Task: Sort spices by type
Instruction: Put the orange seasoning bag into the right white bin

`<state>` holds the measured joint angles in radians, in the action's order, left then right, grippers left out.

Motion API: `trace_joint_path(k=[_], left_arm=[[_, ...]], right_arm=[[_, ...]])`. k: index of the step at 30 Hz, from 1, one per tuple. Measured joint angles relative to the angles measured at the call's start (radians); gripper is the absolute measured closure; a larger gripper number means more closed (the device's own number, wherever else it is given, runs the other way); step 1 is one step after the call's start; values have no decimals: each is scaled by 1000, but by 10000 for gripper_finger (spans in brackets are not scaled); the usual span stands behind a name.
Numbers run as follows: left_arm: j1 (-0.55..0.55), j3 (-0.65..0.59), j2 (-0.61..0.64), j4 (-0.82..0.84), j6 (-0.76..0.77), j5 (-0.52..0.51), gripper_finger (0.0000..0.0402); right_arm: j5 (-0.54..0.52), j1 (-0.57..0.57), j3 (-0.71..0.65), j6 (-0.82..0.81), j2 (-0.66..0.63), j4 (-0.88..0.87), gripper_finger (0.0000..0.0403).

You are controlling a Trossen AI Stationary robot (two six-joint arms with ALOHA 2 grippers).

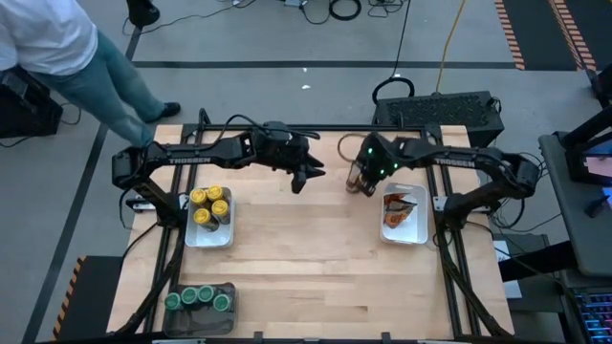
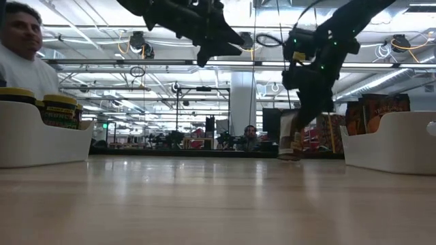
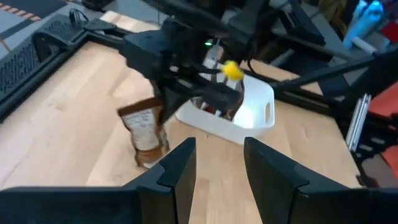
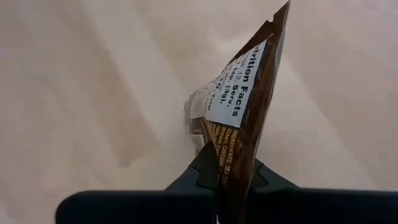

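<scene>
Next, my right gripper puts the brown packet down and lets go on the bare wood [image 1: 345, 216] next to the white tray of packets.
My right gripper [image 1: 363, 183] is shut on a brown flat packet [image 4: 239, 118] with a white nutrition label, left of the right white tray [image 1: 421, 234]. The packet also shows in the low view [image 2: 291, 139] and in the left wrist view [image 3: 144, 130]. My left gripper [image 3: 217, 165] is open and empty, raised above the table's far middle [image 1: 304, 175], its fingers pointing toward the packet. Several yellow-lidded jars [image 1: 210, 204] stand in the left white tray [image 1: 196, 239]. Several green-lidded jars [image 1: 199, 298] stand in the dark grey tray [image 1: 229, 320]. More packets [image 1: 402, 210] lie in the right tray. My right gripper pinches the packet's side edge [image 4: 229, 163] between its two fingers, from above, pointing down. The packet hangs upright below the fingers. Its lower end [image 2: 290, 155] is at or just above the table; I cannot tell whether it touches.
A person [image 1: 57, 48] stands beyond the table's far left corner and shows at the left in the low view [image 2: 20, 47]. Bare wood lies across the table's middle and near part [image 1: 306, 268].
</scene>
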<state>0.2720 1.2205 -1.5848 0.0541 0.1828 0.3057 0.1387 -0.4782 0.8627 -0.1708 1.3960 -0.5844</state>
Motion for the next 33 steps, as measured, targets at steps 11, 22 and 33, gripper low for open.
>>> trace_joint_path(k=[11, 22, 33], left_arm=[[0, 0, 0, 96, -48, 107, 263], [-1, 0, 0, 112, -85, 110, 263], [-9, 0, 0, 111, -93, 110, 263]], right_arm=[[-1, 255, 0, -117, 0, 81, 403], [-2, 358, 0, -143, 0, 88, 402], [-4, 404, 31, -108, 0, 83, 311]])
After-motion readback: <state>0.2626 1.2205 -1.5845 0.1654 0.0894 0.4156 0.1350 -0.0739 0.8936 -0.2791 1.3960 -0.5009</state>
